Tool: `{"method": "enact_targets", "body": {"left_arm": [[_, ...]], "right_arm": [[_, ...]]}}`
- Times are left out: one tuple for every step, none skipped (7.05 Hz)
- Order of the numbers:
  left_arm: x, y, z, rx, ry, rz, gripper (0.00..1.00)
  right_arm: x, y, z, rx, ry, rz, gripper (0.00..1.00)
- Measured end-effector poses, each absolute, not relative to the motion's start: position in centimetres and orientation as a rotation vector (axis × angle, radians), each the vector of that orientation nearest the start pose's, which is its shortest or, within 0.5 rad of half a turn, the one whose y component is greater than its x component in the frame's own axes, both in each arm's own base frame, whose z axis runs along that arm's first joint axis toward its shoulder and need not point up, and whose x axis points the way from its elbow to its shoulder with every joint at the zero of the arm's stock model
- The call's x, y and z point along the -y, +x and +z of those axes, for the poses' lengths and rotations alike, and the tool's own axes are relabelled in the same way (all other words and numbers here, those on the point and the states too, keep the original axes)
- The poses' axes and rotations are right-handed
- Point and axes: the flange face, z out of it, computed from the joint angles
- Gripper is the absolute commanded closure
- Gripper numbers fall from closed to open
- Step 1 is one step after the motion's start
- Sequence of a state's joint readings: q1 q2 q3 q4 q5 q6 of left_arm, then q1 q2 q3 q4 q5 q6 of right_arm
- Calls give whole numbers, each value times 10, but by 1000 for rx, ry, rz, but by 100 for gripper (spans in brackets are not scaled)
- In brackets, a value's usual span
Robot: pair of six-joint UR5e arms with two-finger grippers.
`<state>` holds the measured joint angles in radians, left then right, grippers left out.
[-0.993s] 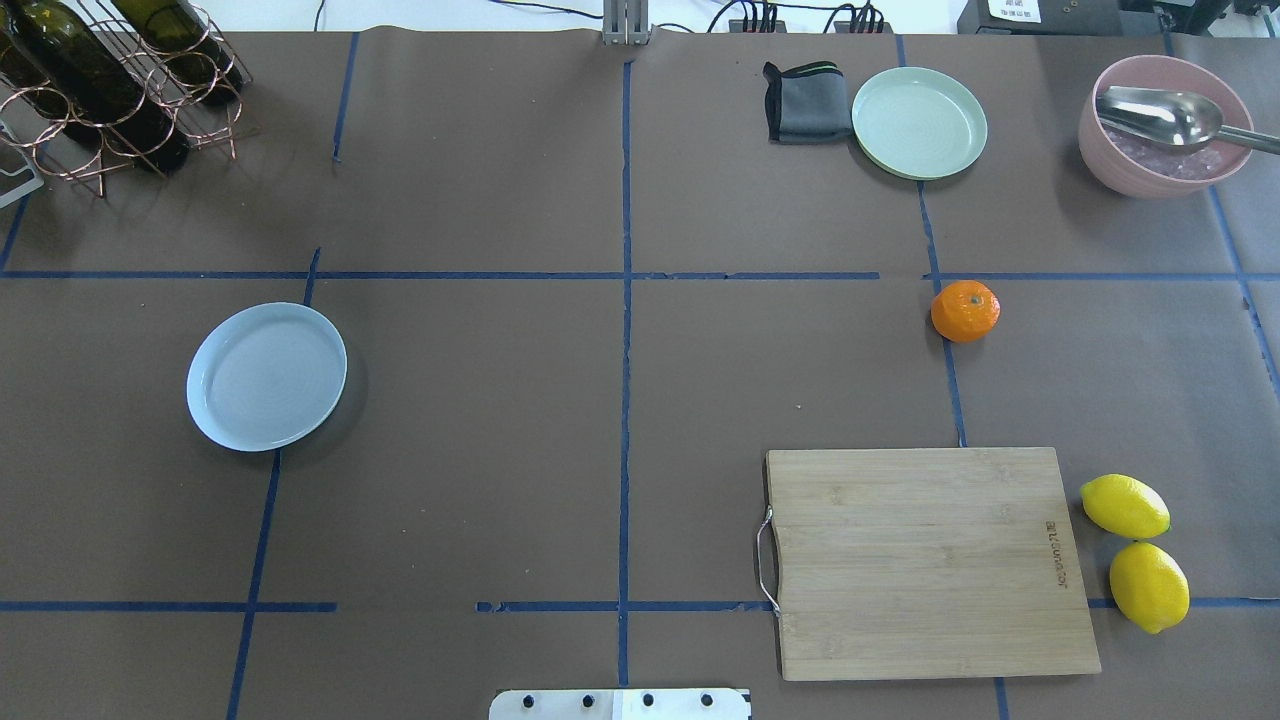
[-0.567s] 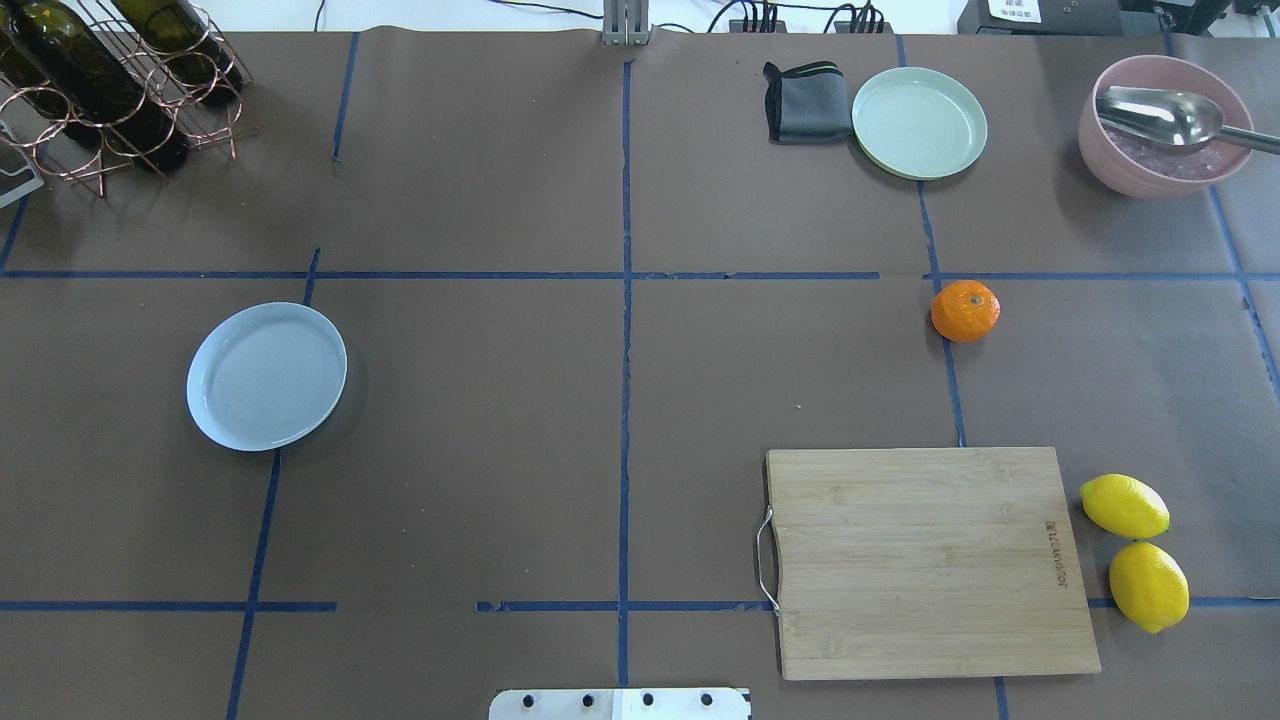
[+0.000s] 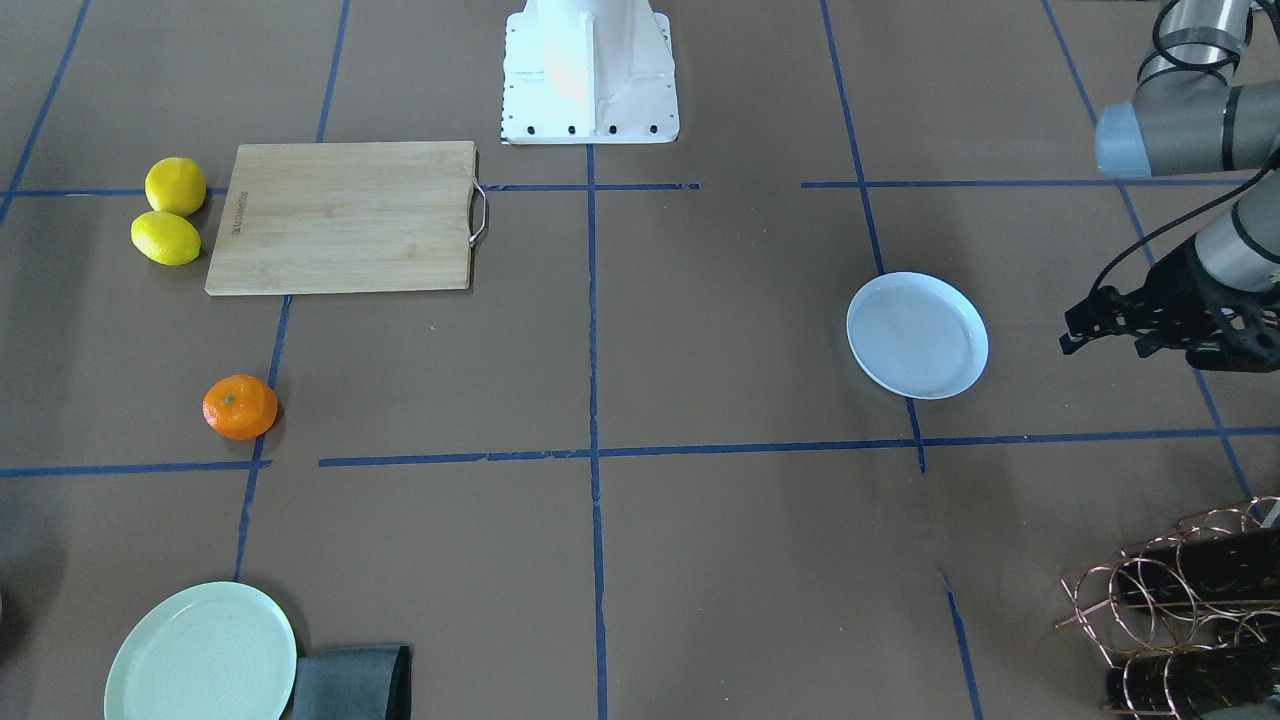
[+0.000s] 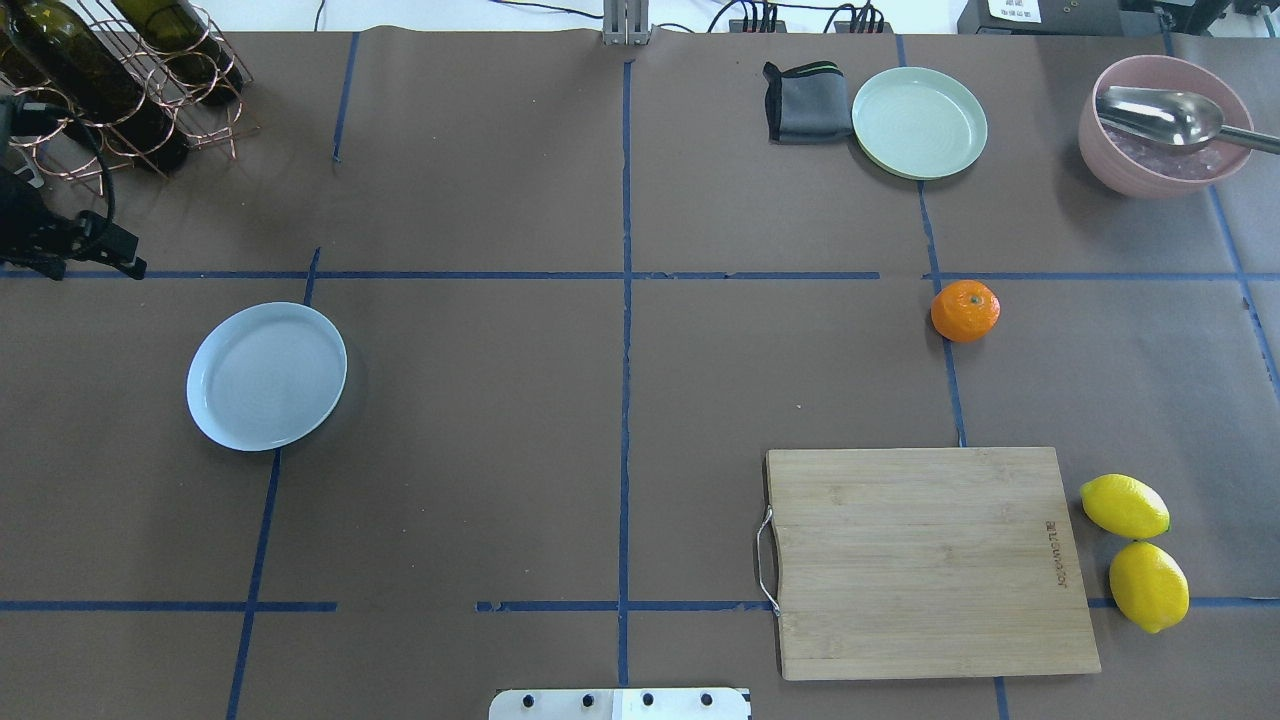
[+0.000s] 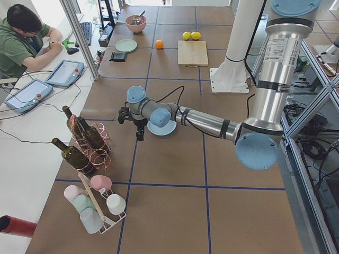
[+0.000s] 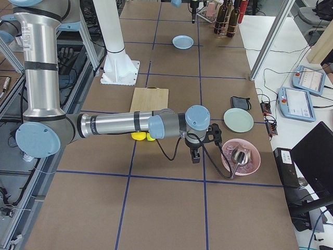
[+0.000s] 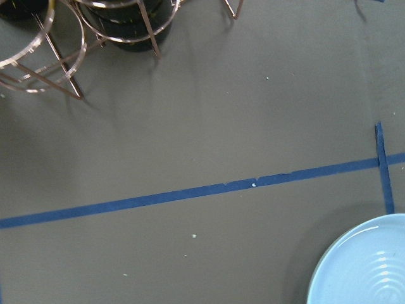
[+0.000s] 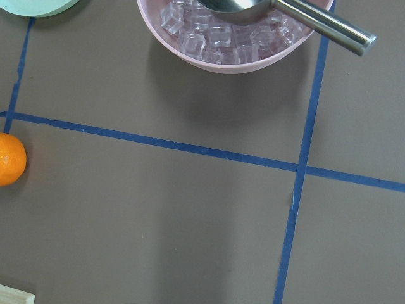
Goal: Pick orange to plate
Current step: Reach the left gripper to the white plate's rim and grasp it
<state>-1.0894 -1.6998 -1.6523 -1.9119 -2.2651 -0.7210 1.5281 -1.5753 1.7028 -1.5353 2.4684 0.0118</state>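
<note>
Next, I move my left gripper to the pale bluish plate and grip the plate's rim (image 3: 985, 337) on the side farthest from the orange.
The orange (image 4: 965, 310) lies on the brown table mat on the right half, also seen in the front view (image 3: 240, 407) and at the left edge of the right wrist view (image 8: 9, 159). The pale bluish plate (image 4: 266, 376) sits empty on the left half. My left gripper (image 4: 132, 266) hovers at the table's left edge, beyond the plate (image 3: 917, 335) and apart from it; I cannot tell whether its fingers are open or shut. My right gripper (image 6: 195, 157) shows only in the right side view, near the pink bowl, open and empty.
A wooden cutting board (image 4: 935, 560) lies near the robot, with two lemons (image 4: 1135, 550) beside it. At the far right stand a pale green plate (image 4: 919, 122), a grey cloth (image 4: 803, 102) and a pink bowl (image 4: 1165, 125) of ice with a spoon. A copper bottle rack (image 4: 120, 80) stands far left.
My left arm has come into the overhead view at its left edge, above the plate; before, no arm showed. The orange and plate have not moved.
</note>
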Motion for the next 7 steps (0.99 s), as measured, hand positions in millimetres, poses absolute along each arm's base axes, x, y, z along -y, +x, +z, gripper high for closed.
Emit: {"method": "enact_targets", "body": {"left_arm": [[513,222,524,-858,45,-84,0],[498,241,528,-869,41,-114,0],[488,255,527,-884,36,-128,0],[483,261,526,-891,35,-133,0],[482,264,526,-894,35,-134,0],[482,267,527,-887,40,-133,0],[479,274,530,-869,51,-130,0]], "right_arm": [[498,34,576,905,124,-79,0],[499,33,568,909,129,-68,0],[501,32,559,913,136,-59,0],[503,32,552,916,143,-53,0],[504,32,546,920,148,-48,0],[504,32,541,925,153,-45,0],[504,32,538,932,154,-44,0]]}}
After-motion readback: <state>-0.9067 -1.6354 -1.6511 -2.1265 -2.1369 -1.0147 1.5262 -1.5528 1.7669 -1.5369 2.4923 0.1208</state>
